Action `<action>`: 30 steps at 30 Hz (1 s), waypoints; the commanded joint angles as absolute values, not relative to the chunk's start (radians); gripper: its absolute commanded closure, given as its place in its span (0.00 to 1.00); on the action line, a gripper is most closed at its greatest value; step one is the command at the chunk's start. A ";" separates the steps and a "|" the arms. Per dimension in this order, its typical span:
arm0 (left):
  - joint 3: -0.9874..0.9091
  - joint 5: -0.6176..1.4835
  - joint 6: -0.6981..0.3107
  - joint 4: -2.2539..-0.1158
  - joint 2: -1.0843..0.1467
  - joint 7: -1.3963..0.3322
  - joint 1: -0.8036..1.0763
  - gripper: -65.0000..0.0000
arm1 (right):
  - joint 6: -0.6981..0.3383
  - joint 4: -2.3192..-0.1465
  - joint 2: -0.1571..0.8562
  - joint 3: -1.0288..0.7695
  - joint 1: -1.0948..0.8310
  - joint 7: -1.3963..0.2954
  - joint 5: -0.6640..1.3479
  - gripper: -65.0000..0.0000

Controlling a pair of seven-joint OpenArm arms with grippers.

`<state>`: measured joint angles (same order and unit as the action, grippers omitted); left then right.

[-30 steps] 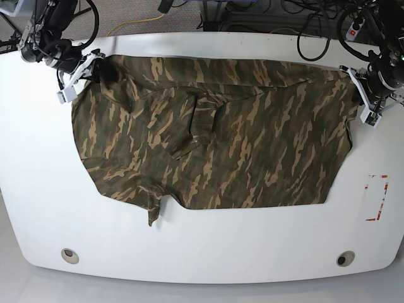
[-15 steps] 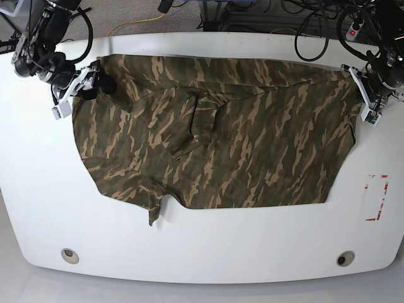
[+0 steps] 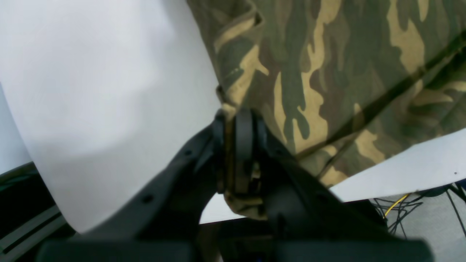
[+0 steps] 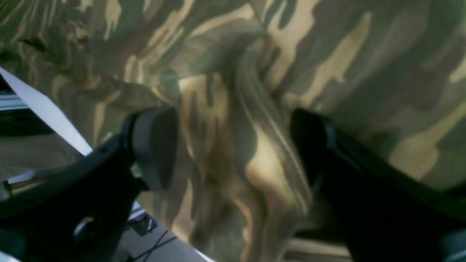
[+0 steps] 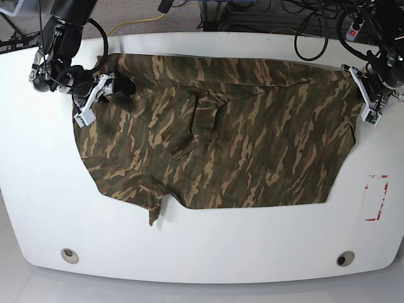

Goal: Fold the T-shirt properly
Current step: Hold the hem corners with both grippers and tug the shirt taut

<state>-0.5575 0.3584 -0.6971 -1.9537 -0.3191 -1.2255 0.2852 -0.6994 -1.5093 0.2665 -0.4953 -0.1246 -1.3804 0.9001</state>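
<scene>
The cloth my left gripper pinches at the shirt's edge now will drop just inside the T-shirt's side (image 5: 331,134) nearest the red-marked rectangle.
The camouflage T-shirt (image 5: 252,139) lies spread out on the white table (image 5: 202,252), with a folded-over flap near its middle (image 5: 201,120). My left gripper (image 5: 366,104) is at the shirt's right edge. In the left wrist view it (image 3: 238,122) is shut on that edge, with cloth (image 3: 327,72) pinched between the jaws. My right gripper (image 5: 104,95) is over the shirt's upper left corner. In the right wrist view it (image 4: 233,145) is open, with rumpled cloth (image 4: 327,54) lying between its two fingers.
A red-marked rectangle (image 5: 377,197) sits on the table at the right. Two round holes (image 5: 70,255) (image 5: 345,258) are near the front edge. Cables and gear (image 5: 265,16) lie behind the table's back edge.
My right gripper has moved right and a little toward the front, staying over the shirt's upper left corner. My left gripper has barely moved.
</scene>
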 commanded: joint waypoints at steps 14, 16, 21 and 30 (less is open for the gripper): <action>-0.634 0.358 -0.698 -1.968 -0.298 -1.213 0.277 0.99 | -0.698 -1.794 0.257 -0.591 -0.300 -1.356 1.024 1.00; -0.645 0.358 -0.698 -1.968 -0.295 -1.213 0.278 0.99 | -0.698 -1.827 0.254 -0.615 -0.321 -1.356 1.024 1.00; -0.676 0.357 -0.698 -1.968 -0.269 -1.214 0.278 0.99 | -0.698 -1.868 0.248 -0.680 -0.377 -1.356 1.026 1.00; -0.737 0.355 -0.639 -1.968 -0.200 -1.218 0.188 0.99 | -0.698 -1.865 0.246 -0.783 -0.387 -1.356 1.026 1.00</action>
